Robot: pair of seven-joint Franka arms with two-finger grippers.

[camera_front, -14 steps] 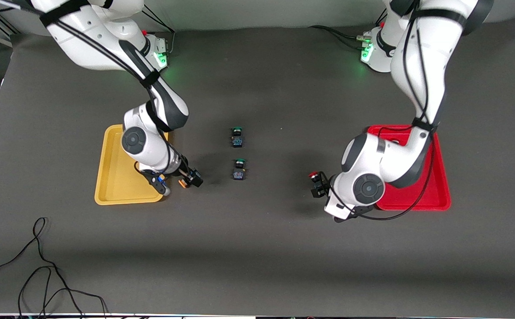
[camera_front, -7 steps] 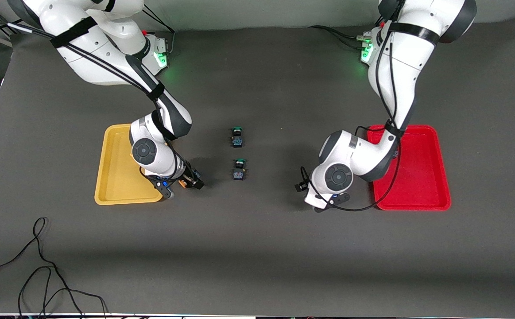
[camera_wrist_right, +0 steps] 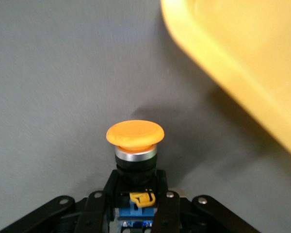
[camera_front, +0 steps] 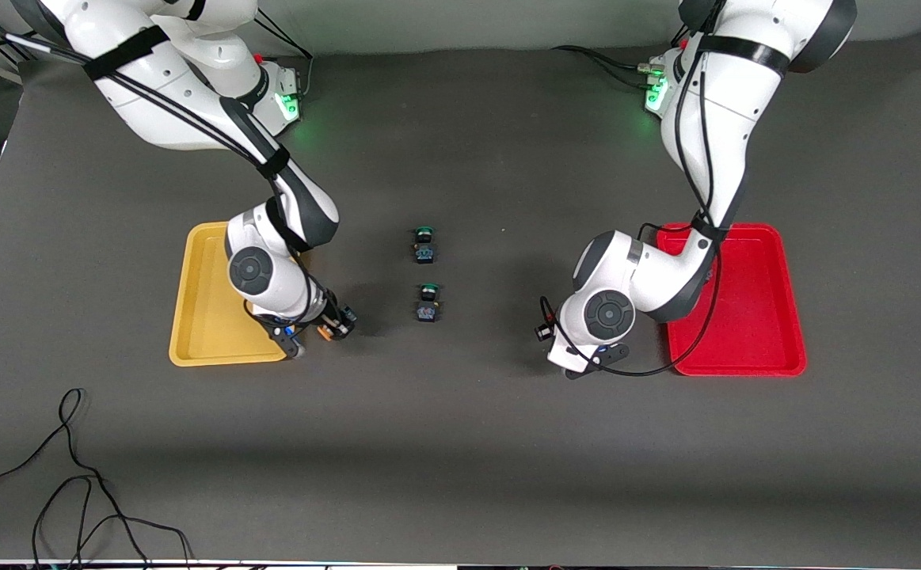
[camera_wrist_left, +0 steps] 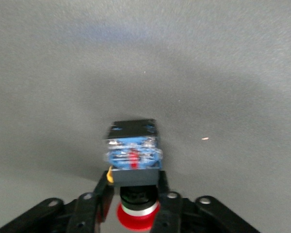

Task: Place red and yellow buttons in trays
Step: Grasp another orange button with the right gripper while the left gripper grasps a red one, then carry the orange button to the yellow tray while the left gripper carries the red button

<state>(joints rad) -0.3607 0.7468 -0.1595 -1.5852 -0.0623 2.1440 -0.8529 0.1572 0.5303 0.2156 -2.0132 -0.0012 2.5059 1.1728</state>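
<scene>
My left gripper is going to release the red-capped button near the middle of the red tray's bottom (camera_front: 734, 309).
My right gripper (camera_front: 335, 323) is shut on an orange-yellow-capped button (camera_front: 323, 332) just beside the yellow tray's (camera_front: 199, 317) corner that is nearest the table's middle. In the right wrist view the gripper (camera_wrist_right: 136, 190) clamps the button's body below its cap (camera_wrist_right: 135, 133), and the tray's rim (camera_wrist_right: 233, 73) is close by. My left gripper (camera_front: 543, 331) is low over the mat, between the green buttons and the red tray (camera_front: 753, 317). In the left wrist view it (camera_wrist_left: 136, 194) is shut on a red-capped button (camera_wrist_left: 134, 155). The other red and yellow buttons are not in view.
Two green-capped buttons (camera_front: 424, 244) (camera_front: 428, 302) stand on the mat at the table's middle, between the two grippers. A black cable (camera_front: 72, 467) lies on the mat near the front edge, toward the right arm's end.
My left arm has moved down and slightly toward the table's middle. My right gripper has shifted slightly toward the yellow tray with its button.
</scene>
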